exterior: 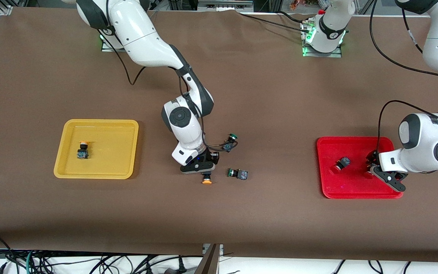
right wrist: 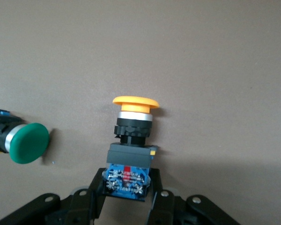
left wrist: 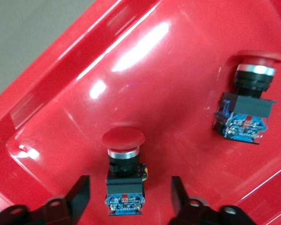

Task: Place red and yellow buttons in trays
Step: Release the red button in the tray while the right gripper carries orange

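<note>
I should let go of the yellow button, now low over the table's middle, from my right gripper in the yellow tray (exterior: pixel 103 145), next to the yellow button already lying there.
My right gripper (exterior: pixel 205 174) is shut on the dark body of a yellow button (right wrist: pixel 131 136), low over the table's middle; its orange-yellow cap (exterior: pixel 206 182) points toward the front camera. A second yellow button (exterior: pixel 83 149) lies in the yellow tray (exterior: pixel 67 167) at the right arm's end. My left gripper (exterior: pixel 369 170) is open low in the red tray (exterior: pixel 356 192). Its fingers (left wrist: pixel 79 197) stand apart on either side of a red button (left wrist: pixel 124 164) without touching it. A second red button (left wrist: pixel 246 108) lies in the same tray (exterior: pixel 341 164).
Two green-capped buttons lie on the brown table beside my right gripper: one (exterior: pixel 237 174) close by toward the left arm's end, also in the right wrist view (right wrist: pixel 23 143), and one (exterior: pixel 229 142) farther from the front camera. A cable loops near that one.
</note>
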### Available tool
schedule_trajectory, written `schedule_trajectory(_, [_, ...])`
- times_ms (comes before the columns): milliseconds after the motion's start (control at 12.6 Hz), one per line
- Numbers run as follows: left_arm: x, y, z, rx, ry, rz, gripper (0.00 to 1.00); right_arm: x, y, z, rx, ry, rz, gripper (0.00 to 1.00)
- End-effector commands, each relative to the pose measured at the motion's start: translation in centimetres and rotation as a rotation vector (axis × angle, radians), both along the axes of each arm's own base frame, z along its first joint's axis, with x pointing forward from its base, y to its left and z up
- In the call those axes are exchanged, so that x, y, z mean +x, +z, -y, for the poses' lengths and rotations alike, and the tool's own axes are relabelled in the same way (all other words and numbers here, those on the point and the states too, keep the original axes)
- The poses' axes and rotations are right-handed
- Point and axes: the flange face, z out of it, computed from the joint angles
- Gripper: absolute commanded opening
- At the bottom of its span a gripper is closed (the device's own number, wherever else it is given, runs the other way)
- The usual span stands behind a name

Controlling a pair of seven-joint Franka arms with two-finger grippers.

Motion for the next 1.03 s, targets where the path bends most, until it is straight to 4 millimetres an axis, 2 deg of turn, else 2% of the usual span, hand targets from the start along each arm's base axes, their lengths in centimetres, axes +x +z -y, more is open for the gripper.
schedule_trajectory(0, [0.3, 3.2, 0.3, 0.028, -0.011, 0.027, 1.0, 1.3, 3.1, 0.8, 0.002, -0.004, 0.017, 0.02])
schedule_trajectory(79, [0.2, 4.4, 1.1, 0.024, -0.007, 0.011, 1.0, 2.0, 4.3, 2.5, -0.032, -0.016, -0.029, 0.02])
schedule_trajectory(159, [0.2, 5.6, 1.8, 0.028, 0.017, 0.006, 1.0, 2.9, 6.9, 4.5, -0.052, -0.007, -0.072, 0.02])
schedule_trajectory(238, [0.2, 6.8, 2.7, 0.034, 0.054, 0.003, 1.0, 3.4, 8.4, 6.6, -0.074, 0.019, -0.119, 0.02])
schedule_trajectory(397, [-0.3, 9.0, 4.8, 0.044, 0.127, -0.032, 1.0, 3.9, 10.6, 11.7, -0.114, 0.053, -0.213, 0.02])
schedule_trajectory(556, [-0.7, 11.6, 5.9, 0.067, 0.169, -0.046, 1.0, 4.0, 11.5, 17.0, -0.147, 0.085, -0.314, 0.02])
schedule_trajectory(715, [-1.8, 15.2, 7.2, 0.1, 0.201, -0.072, 1.0, 4.0, 11.9, 23.4, -0.165, 0.164, -0.38, 0.02])
schedule_trajectory(794, [-2.2, 17.7, 9.1, 0.119, 0.19, -0.056, 1.0, 3.5, 11.5, 26.9, -0.17, 0.181, -0.408, 0.02])
schedule_trajectory(874, [-2.6, 20.3, 10.0, 0.134, 0.193, -0.024, 1.0, 2.8, 10.5, 30.0, -0.18, 0.187, -0.43, 0.02])
schedule_trajectory(953, [-3.2, 22.6, 11.4, 0.144, 0.193, -0.007, 1.0, 2.2, 10.1, 32.4, -0.188, 0.199, -0.434, 0.03])
